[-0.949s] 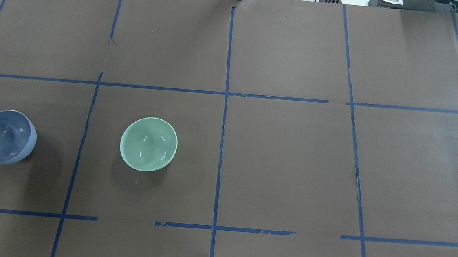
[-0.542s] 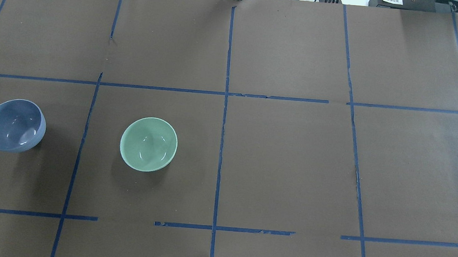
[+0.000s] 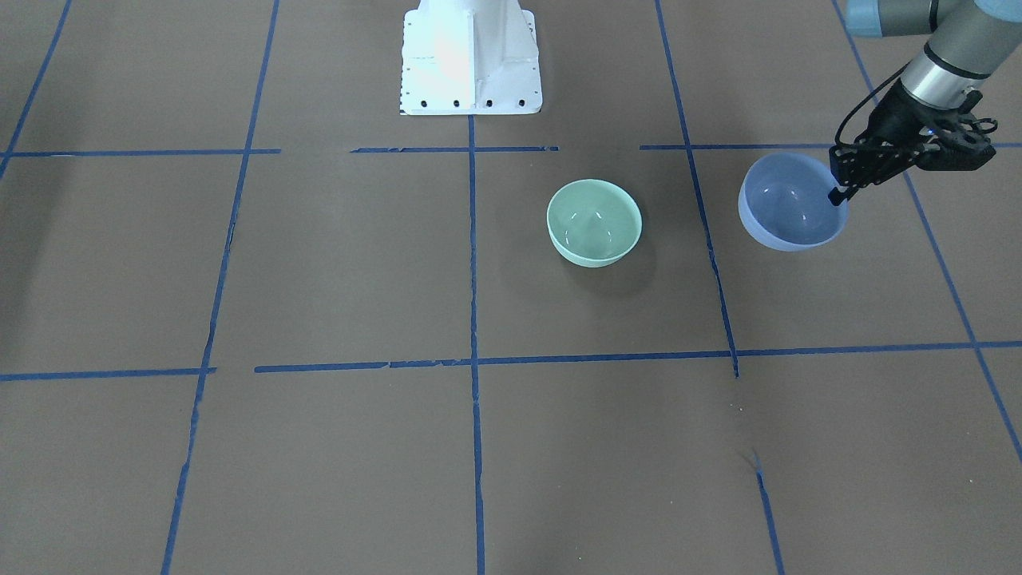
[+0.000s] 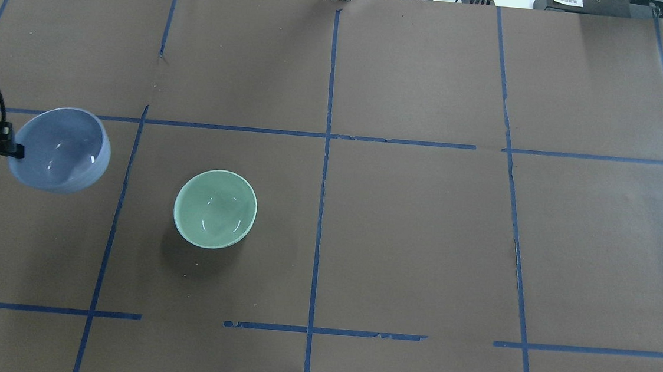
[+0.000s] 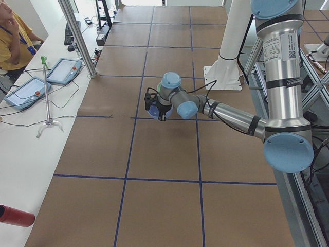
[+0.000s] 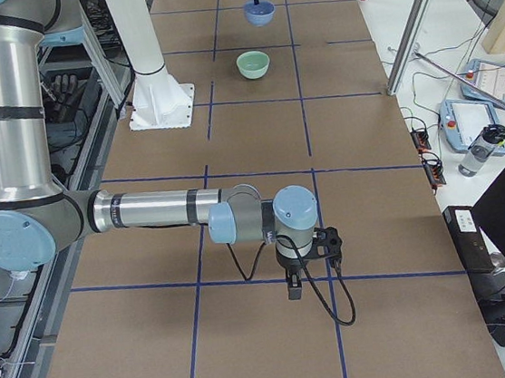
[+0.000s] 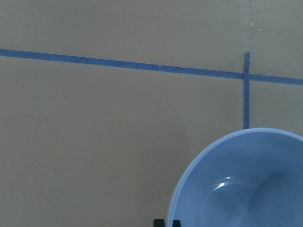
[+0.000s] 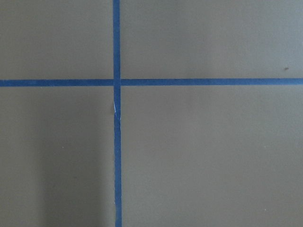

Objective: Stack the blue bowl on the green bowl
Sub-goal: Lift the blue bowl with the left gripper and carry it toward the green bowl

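I should release the blue bowl from my left gripper nested inside the green bowl (image 3: pixel 595 221), with its base down in the hollow.
The blue bowl (image 4: pixel 62 150) hangs tilted above the table at the left, clear of the surface. My left gripper (image 4: pixel 15 150) is shut on its left rim. In the front view the blue bowl (image 3: pixel 792 204) and this gripper (image 3: pixel 837 194) are at the right. The left wrist view shows the bowl (image 7: pixel 246 184) at bottom right. The green bowl (image 4: pixel 215 209) stands upright on the brown table, to the right of the blue bowl and nearer the robot; it also shows in the front view (image 3: pixel 594 221). My right gripper (image 6: pixel 293 285) hovers over bare table far from both bowls; I cannot tell whether it is open or shut.
Blue tape lines (image 4: pixel 325 150) divide the brown table cover into squares. The white robot base (image 3: pixel 471 60) stands at the robot's edge. A metal post (image 5: pixel 77 36), tablets and a seated person (image 5: pixel 15 36) are along the far side.
The blue bowl has risen off the table in my left gripper and moved away from the robot and a little to the right, toward the green bowl. The green bowl has not moved.
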Motion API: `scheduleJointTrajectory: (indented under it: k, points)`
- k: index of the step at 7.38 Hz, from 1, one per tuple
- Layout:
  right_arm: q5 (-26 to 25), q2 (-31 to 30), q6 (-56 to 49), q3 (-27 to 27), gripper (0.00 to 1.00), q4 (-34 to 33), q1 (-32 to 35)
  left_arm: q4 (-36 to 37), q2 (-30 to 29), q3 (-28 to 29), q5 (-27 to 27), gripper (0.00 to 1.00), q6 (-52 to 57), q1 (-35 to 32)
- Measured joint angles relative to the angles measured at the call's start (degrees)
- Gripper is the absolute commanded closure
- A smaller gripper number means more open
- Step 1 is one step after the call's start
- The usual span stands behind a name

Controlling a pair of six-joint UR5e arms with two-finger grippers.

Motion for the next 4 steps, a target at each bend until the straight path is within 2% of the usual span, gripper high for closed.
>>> scheduleJointTrajectory:
  k: [2, 4]
  points:
    - [-0.01, 0.00, 0.00, 0.00, 0.00, 0.00, 0.00, 9.25, -9.92, -1.96, 4.91, 1.00, -14.22, 8.33]
    - [-0.01, 0.00, 0.00, 0.00, 0.00, 0.00, 0.00, 11.88, -14.53, -0.98, 10.97, 1.00, -24.52, 16.29]
